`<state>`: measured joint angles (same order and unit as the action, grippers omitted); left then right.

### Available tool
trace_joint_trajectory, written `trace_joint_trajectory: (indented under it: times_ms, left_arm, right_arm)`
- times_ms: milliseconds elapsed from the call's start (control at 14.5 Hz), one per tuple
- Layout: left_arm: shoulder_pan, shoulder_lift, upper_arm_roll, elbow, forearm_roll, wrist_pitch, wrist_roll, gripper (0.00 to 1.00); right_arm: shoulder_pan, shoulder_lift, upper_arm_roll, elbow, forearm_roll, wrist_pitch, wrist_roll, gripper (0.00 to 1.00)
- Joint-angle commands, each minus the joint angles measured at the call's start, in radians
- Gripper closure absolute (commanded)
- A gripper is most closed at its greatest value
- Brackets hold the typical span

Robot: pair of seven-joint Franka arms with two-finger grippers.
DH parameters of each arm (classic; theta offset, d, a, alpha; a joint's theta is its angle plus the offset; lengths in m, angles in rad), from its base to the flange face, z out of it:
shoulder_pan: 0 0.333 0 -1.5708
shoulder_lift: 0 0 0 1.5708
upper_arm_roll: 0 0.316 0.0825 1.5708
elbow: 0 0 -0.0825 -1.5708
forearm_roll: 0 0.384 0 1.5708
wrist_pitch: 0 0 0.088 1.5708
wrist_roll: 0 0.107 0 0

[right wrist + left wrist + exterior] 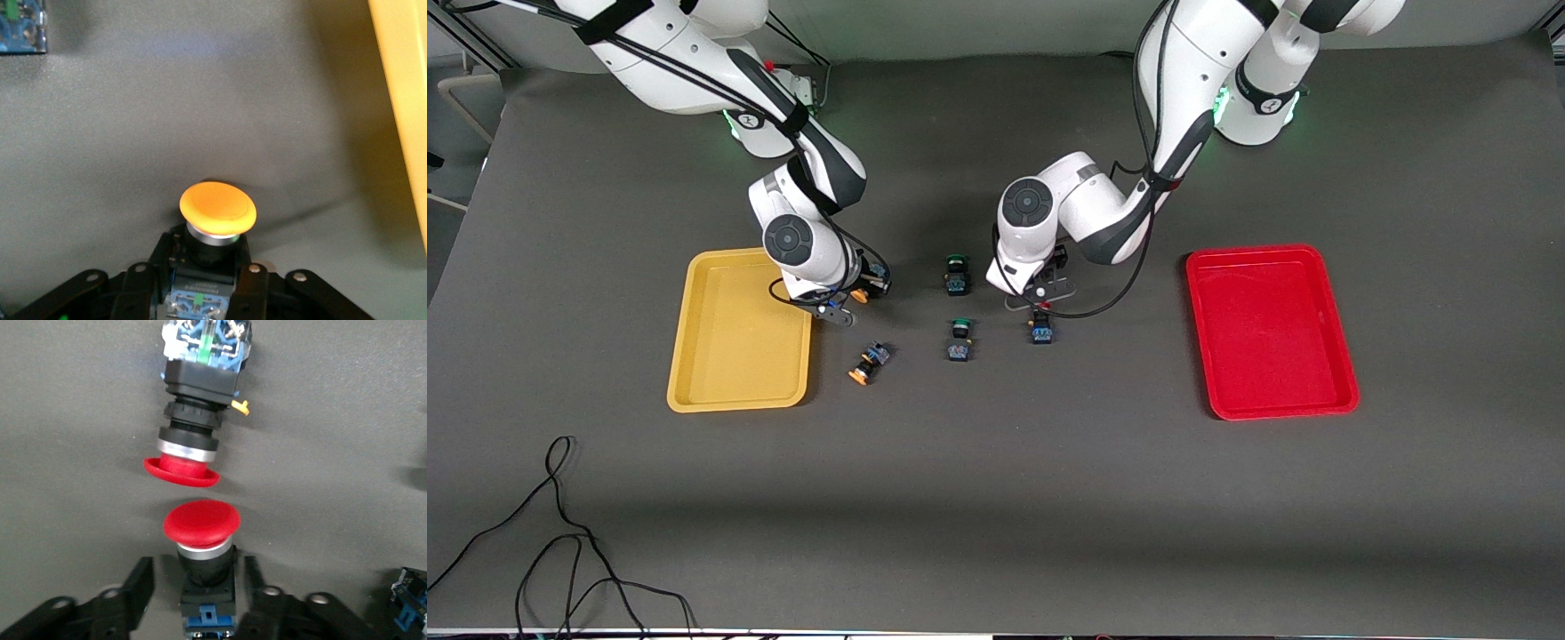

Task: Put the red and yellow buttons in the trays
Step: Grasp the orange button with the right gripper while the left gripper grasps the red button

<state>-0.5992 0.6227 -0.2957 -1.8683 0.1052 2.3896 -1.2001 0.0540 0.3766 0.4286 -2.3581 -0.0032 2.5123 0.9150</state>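
I should let the yellow button go from my right gripper inside the yellow tray, off its middle [750,292] toward the arm's base.
My right gripper [863,289] is shut on a yellow button [217,208], low over the table beside the yellow tray [738,331]; the tray's rim also shows in the right wrist view [400,100]. A second yellow button [869,363] lies on the table nearer the camera. My left gripper [1040,302] is open, its fingers [137,587] on either side of a red button [202,523] with gaps. A second red button [193,420] lies cap to cap with it, seen in the left wrist view. The red tray [1272,331] is empty.
Two green-capped switches [957,274] [959,340] sit mid-table between the grippers. A switch's blue body [410,597] shows at the edge of the left wrist view. Black cables [560,551] lie at the table's near corner by the right arm's end.
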Motion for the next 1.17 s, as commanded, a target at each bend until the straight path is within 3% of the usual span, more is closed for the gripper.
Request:
trace_joint_trajectory:
  times_ms: [0, 138, 483, 621, 828, 966, 1103]
  left_arm:
    - [-0.002, 0.002, 0.003, 0.044, 0.008, -0.021, -0.029, 0.94]
    - [0.002, -0.004, 0.003, 0.057, 0.007, -0.045, -0.024, 0.96]
    - [0.054, -0.063, -0.029, 0.140, -0.011, -0.237, 0.016, 0.97]
    - [0.114, -0.118, -0.065, 0.137, -0.066, -0.312, 0.147, 1.00]
    - [0.212, -0.227, -0.069, 0.104, -0.145, -0.426, 0.377, 1.00]
    - [0.306, -0.306, -0.069, 0.005, -0.154, -0.435, 0.509, 1.00]
    - [0.419, -0.400, -0.068, -0.130, -0.156, -0.437, 0.687, 1.00]
  right_arm:
    - [0.004, -0.010, -0.004, 0.002, -0.031, 0.007, 0.054, 0.78]
    - [0.003, -0.037, -0.002, 0.014, -0.031, -0.026, 0.067, 0.82]
    - [-0.013, -0.214, -0.014, 0.097, -0.020, -0.321, 0.027, 0.83]
    - [-0.023, -0.264, -0.086, 0.152, -0.005, -0.441, -0.052, 0.83]
    - [-0.014, -0.384, -0.247, 0.166, 0.098, -0.513, -0.278, 0.83]
    - [-0.013, -0.409, -0.329, 0.155, 0.123, -0.532, -0.369, 0.83]
    - [-0.013, -0.406, -0.372, 0.103, 0.123, -0.494, -0.399, 0.83]
